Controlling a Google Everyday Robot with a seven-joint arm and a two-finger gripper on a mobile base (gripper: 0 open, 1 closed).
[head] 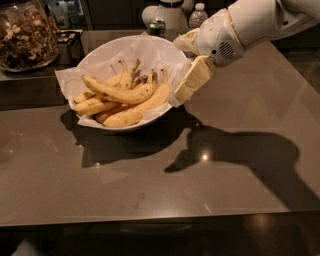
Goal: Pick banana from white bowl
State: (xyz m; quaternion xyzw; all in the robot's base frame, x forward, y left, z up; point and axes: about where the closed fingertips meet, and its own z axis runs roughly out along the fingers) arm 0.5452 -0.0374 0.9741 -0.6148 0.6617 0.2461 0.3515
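Observation:
The long speckled banana (130,96) lies on top of the white bowl's pile, and my gripper should go to its middle next and close there.
The white bowl (98,55), lined with crinkled white paper, stands at the back left of the brown counter and holds several bananas. The long, slim, speckled banana (117,92) lies on top of the pile, curving from left to right. My gripper (176,71) is at the bowl's right rim, open and empty. Its lower finger (190,80) points down-left against the rim's outer side, and the upper finger (184,41) is above the rim's far right edge. It touches no banana.
A glass jar of nuts (25,35) stands at the back left. A can (156,27), a white kettle (167,12) and a water bottle (198,15) stand behind the bowl. The counter's front edge (150,217) runs across the bottom.

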